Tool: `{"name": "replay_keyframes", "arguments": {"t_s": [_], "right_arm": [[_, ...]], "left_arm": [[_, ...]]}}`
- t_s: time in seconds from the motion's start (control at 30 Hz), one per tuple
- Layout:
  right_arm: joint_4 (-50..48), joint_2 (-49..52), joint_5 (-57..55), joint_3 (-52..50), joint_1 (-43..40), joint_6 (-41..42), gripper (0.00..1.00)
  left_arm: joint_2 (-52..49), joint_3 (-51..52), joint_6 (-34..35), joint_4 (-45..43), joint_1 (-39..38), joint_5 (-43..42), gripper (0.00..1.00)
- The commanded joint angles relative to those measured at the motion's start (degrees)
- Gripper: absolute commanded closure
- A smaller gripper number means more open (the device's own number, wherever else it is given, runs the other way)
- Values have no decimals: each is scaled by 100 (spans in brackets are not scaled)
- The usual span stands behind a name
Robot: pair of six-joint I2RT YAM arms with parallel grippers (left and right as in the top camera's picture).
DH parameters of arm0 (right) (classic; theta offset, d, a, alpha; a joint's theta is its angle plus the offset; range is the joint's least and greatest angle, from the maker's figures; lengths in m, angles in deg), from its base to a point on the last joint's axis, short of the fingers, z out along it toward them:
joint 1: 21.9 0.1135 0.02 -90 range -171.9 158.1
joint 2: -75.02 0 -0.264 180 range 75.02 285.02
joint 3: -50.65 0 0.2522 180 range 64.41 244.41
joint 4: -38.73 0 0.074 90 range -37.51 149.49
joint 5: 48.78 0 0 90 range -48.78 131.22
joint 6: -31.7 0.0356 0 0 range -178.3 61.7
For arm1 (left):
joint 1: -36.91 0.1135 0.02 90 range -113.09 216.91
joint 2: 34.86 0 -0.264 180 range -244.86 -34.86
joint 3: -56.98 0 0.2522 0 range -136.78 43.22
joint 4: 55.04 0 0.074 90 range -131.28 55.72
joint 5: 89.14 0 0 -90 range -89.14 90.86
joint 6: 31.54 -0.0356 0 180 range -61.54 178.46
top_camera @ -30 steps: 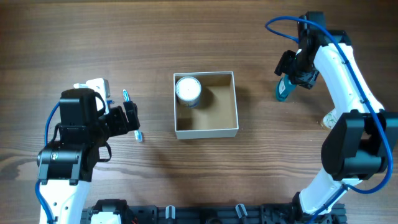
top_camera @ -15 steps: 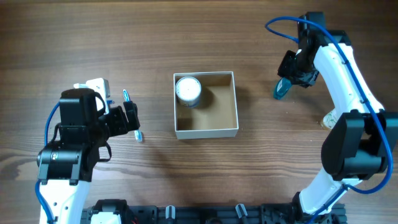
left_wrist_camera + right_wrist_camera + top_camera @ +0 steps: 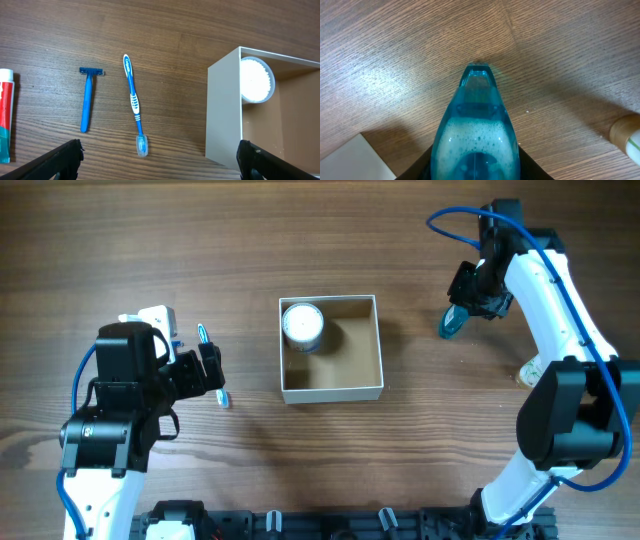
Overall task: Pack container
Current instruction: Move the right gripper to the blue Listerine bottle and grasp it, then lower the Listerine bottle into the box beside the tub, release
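Note:
Next, my right gripper sets the teal bottle down in the box (image 3: 340,340), where I need to place it close beside the round white jar.
The container (image 3: 381,350) is a square white-walled cardboard box with a brown inside at the table's middle; it also shows in the left wrist view (image 3: 223,115). A round white jar (image 3: 301,325) stands in its far left corner. My right gripper (image 3: 465,308) is shut on a clear teal bottle (image 3: 476,135) of foamy liquid, held above the table to the right of the box. My left gripper (image 3: 160,160) is open and empty, left of the box, over a blue toothbrush (image 3: 134,100). A blue razor (image 3: 87,102) and a toothpaste tube (image 3: 4,115) lie further left.
A small tan-capped squeeze tube stands at the right near my right arm; its cap shows in the right wrist view (image 3: 625,131). A corner of the box (image 3: 355,160) shows at the lower left of that view.
My right gripper has closed on the teal bottle, tilting it. The left arm has not moved.

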Motion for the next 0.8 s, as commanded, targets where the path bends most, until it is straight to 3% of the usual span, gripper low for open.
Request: {"name": "replay_keyframes", "arguments": {"t_s": [0.0,0.2,0.43,0.77], "right_arm": [[26,-378,72,-74,118,-452,96],[162,-1480,74,179,612,-1241,96],[249,-2767,74,448,1930,-1714,96],[138,-2052,33,446,3191,-1982,96]], "left_arm": [[-17,-127,72,-11,-28,33,0],[-17,-127,72,-11,-28,33,0],[-17,-127,74,-11,-28,33,0],[-17,-127,74,-11,-28,33,0]]}}
